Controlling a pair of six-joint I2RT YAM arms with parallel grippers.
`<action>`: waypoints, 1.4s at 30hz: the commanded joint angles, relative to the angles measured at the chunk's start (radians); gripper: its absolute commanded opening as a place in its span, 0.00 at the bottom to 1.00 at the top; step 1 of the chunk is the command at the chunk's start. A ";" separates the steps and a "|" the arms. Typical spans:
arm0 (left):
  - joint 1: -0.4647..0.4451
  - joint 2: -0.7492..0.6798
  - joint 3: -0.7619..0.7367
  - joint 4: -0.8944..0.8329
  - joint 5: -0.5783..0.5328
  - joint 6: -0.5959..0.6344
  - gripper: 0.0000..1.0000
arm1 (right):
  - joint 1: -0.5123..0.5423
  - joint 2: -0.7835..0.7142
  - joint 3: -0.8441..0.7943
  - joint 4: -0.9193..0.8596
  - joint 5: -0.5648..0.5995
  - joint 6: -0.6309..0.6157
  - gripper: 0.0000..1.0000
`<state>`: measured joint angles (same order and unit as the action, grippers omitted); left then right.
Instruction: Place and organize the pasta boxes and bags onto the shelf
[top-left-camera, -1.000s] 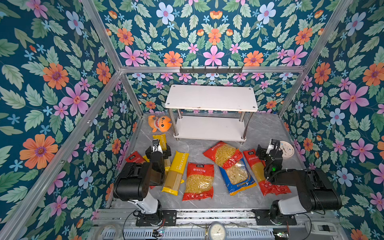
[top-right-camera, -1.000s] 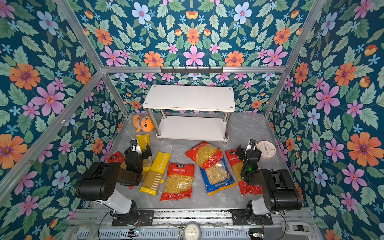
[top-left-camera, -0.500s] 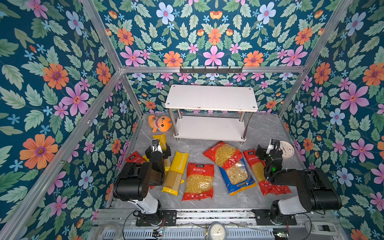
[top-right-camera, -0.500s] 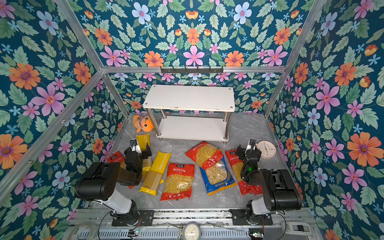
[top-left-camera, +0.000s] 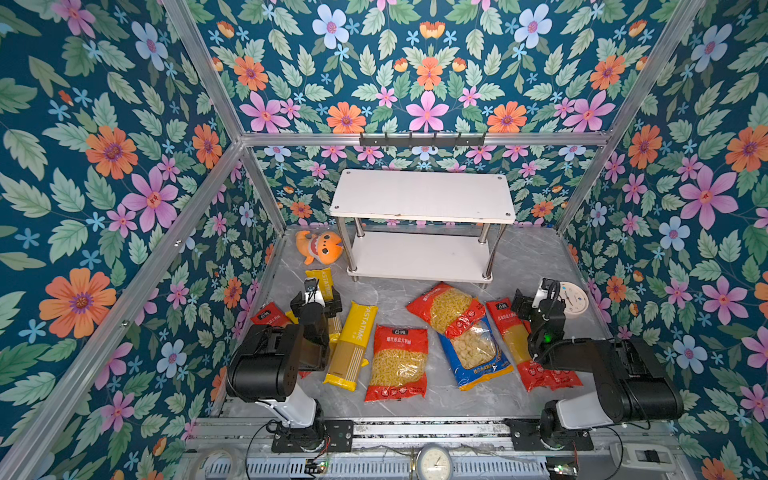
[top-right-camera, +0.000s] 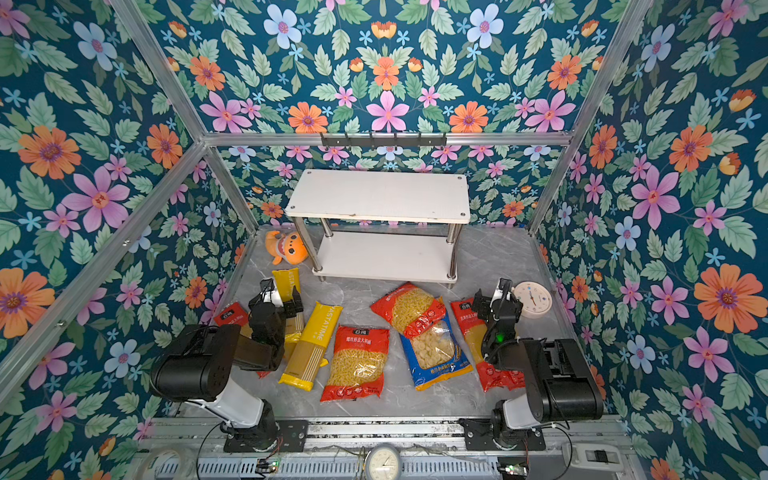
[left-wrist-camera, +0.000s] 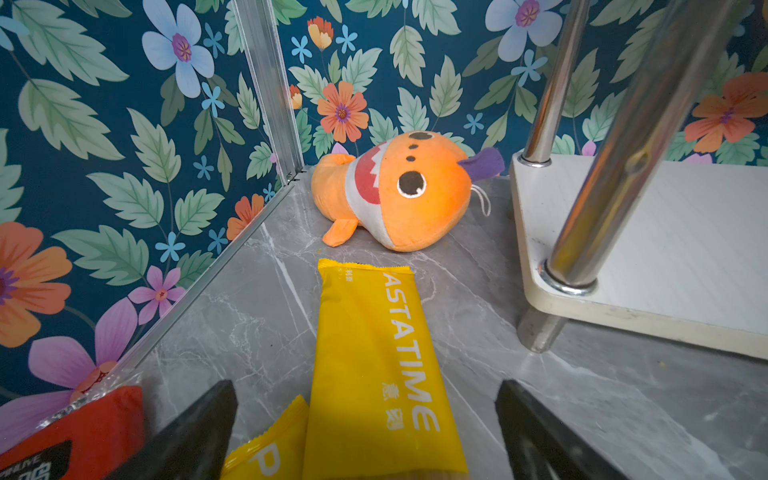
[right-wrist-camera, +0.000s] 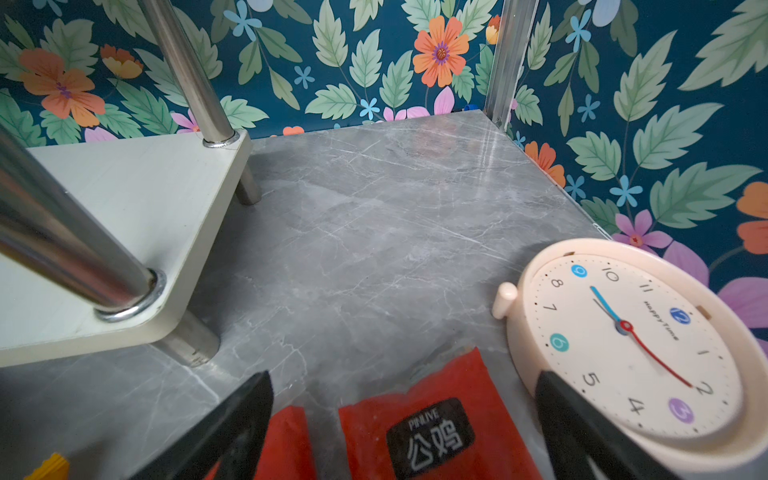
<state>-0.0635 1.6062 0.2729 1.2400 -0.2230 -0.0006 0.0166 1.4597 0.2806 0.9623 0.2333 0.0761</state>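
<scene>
My right fingers will close on the red spaghetti pack beside the blue-and-yellow bag, at the pack's long edge (top-left-camera: 522, 328) away from that bag.
The shelf (top-left-camera: 424, 195) stands bare at the back, two white boards on chrome legs. Pasta packs lie on the grey floor in front of it: a yellow PASTATIME pack (top-left-camera: 351, 345), two wide red bags (top-left-camera: 399, 361) (top-left-camera: 446, 307), a blue-and-yellow bag (top-left-camera: 473, 353) and red spaghetti (top-left-camera: 515, 340). My left gripper (top-left-camera: 318, 298) hovers open over another yellow pack (left-wrist-camera: 374, 353), beside a red pack (left-wrist-camera: 91, 428). My right gripper (top-left-camera: 536, 297) is open above the red spaghetti's end (right-wrist-camera: 432, 432). Neither gripper (left-wrist-camera: 365, 390) (right-wrist-camera: 403, 380) holds anything.
An orange plush toy (top-left-camera: 320, 247) lies left of the shelf, by the wall. A pale round clock (top-left-camera: 573, 297) sits right of my right gripper. A black hook rail (top-left-camera: 422, 139) hangs above the shelf. Floral walls close three sides.
</scene>
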 joint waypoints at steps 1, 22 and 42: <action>0.001 -0.002 0.003 0.007 0.002 -0.002 1.00 | 0.000 0.003 0.004 0.016 0.006 -0.001 0.99; 0.016 -0.001 0.012 -0.013 0.022 -0.014 1.00 | -0.001 0.002 0.005 0.012 0.010 0.005 0.99; -0.157 -0.570 0.221 -0.894 -0.191 -0.272 1.00 | 0.171 -0.409 0.441 -1.183 0.211 0.397 0.99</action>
<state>-0.2188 1.0679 0.4488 0.6098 -0.4110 -0.1390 0.1905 1.0828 0.6403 0.2932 0.5076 0.2249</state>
